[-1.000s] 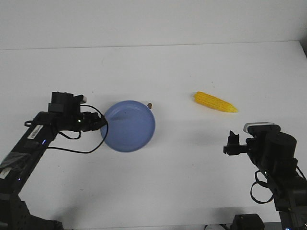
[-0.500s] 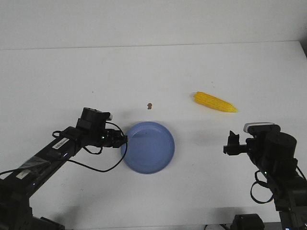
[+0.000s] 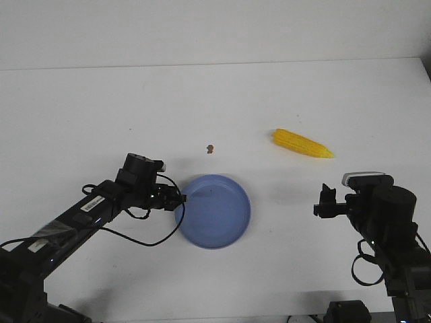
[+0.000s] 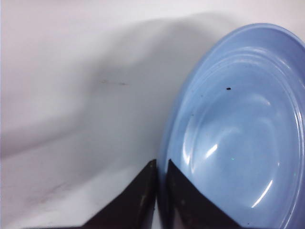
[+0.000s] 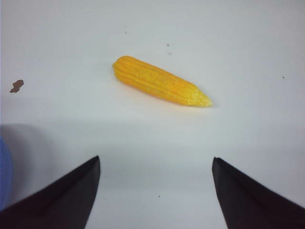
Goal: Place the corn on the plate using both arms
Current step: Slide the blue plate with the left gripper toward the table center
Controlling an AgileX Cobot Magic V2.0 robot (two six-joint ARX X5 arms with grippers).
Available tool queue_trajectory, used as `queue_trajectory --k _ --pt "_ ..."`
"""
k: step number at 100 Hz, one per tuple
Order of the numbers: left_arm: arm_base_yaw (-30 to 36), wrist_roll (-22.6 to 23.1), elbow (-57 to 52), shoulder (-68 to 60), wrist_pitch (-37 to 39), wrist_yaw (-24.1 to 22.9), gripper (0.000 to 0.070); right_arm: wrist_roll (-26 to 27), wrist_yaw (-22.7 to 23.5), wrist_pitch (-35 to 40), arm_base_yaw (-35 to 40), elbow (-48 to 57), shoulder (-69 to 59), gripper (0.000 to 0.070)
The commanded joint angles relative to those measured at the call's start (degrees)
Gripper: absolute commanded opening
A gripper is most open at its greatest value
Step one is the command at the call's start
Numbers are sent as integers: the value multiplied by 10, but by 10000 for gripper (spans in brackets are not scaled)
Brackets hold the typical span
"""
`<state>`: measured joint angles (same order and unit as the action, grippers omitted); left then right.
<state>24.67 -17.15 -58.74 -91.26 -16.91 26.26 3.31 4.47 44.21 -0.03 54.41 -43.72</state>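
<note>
The blue plate, still lying on the white table, will be let go by my left gripper on the white table (image 3: 212, 214), in front of the tiny brown speck.
The blue plate (image 3: 217, 211) lies on the white table just left of centre, and its left rim is pinched by my left gripper (image 3: 180, 200). In the left wrist view both black fingers close on the plate's rim (image 4: 164, 157), one inside and one outside, at my left gripper (image 4: 161, 163). The yellow corn (image 3: 302, 143) lies on the table at the right, beyond my right gripper (image 3: 326, 200), which hangs open and empty. The right wrist view shows the corn (image 5: 160, 87) lying ahead of the wide-apart fingers of my right gripper (image 5: 156, 161).
A tiny brown speck (image 3: 211, 148) sits on the table behind the plate, also seen as the speck (image 5: 16, 86) in the right wrist view. Black cable (image 3: 145, 237) loops under the left arm. The table's far edge meets a pale wall.
My left gripper has dragged the plate to the right and nearer the front of the table, with most of the shift early on. The right arm and the corn have not moved.
</note>
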Motion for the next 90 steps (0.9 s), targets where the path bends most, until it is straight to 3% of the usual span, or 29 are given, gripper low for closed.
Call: queue_trajectory --k 1,81,90 --pt "2 0 -4 -17 4 2 8 -1 0 -5 1 10 -2 495" --pt "7 17 -3 -64 6 -16 17 -1 0 -5 1 10 -2 495" --pt "9 16 -3 -71 5 -16 82 -1 0 -5 1 10 -2 495"
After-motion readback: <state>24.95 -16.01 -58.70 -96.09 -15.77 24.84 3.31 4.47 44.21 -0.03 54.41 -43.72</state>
